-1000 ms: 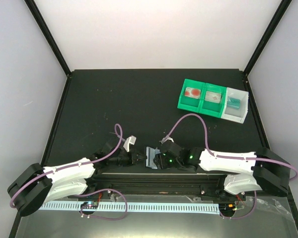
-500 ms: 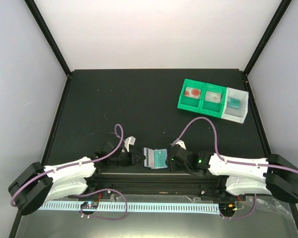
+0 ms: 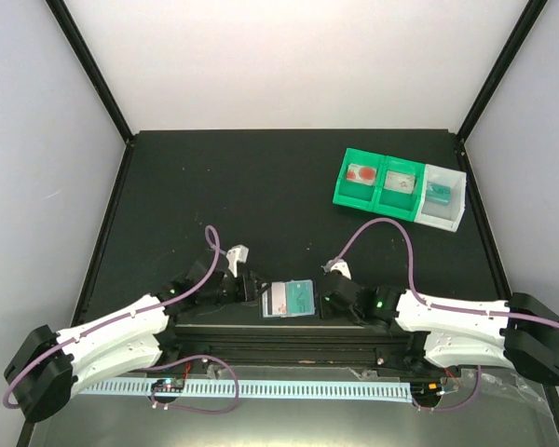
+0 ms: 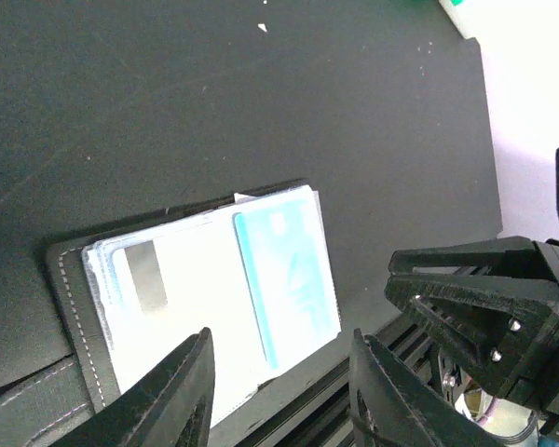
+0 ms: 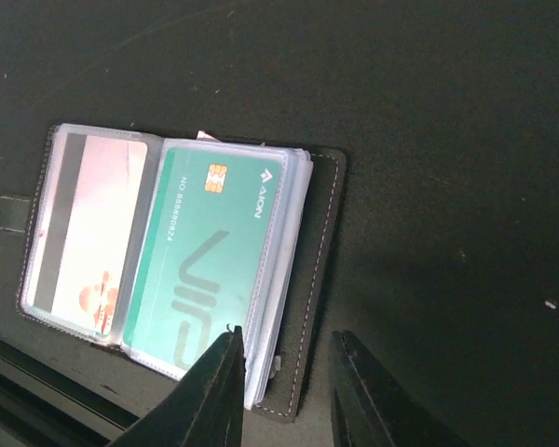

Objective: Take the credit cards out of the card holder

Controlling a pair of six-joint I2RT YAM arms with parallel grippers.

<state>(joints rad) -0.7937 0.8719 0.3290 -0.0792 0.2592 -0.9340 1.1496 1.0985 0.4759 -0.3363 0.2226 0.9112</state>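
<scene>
The teal card is lying flat in its sleeve, so I should hold the page's outer edge steady with my right gripper while my left gripper pinches the card's inner edge [image 3: 287, 298].
The black card holder [image 3: 276, 318] lies open and flat on the dark table, close to its front edge. Its clear sleeves show credit cards: a teal one [image 5: 210, 251] on the right page and a whitish-pink one [image 5: 88, 228] on the left. In the left wrist view the teal card [image 4: 284, 279] looks pale and washed out. My left gripper [image 3: 252, 285] stands open just left of the holder, with nothing in it. At the holder's right side, my right gripper [image 5: 284, 391] has its jaws partly apart. They straddle the stitched cover edge [image 5: 321, 242], and no grip shows.
A green-and-white three-compartment tray [image 3: 399, 189] with small items stands at the back right. A black metal rail [image 3: 289, 331] runs along the table's front edge, right below the holder. The right gripper's body [image 4: 484, 298] shows in the left wrist view.
The holder, held half folded between both grippers, now lies spread open and flat. My left gripper has opened and drawn back left. My right gripper has slid right and narrowed its jaws.
</scene>
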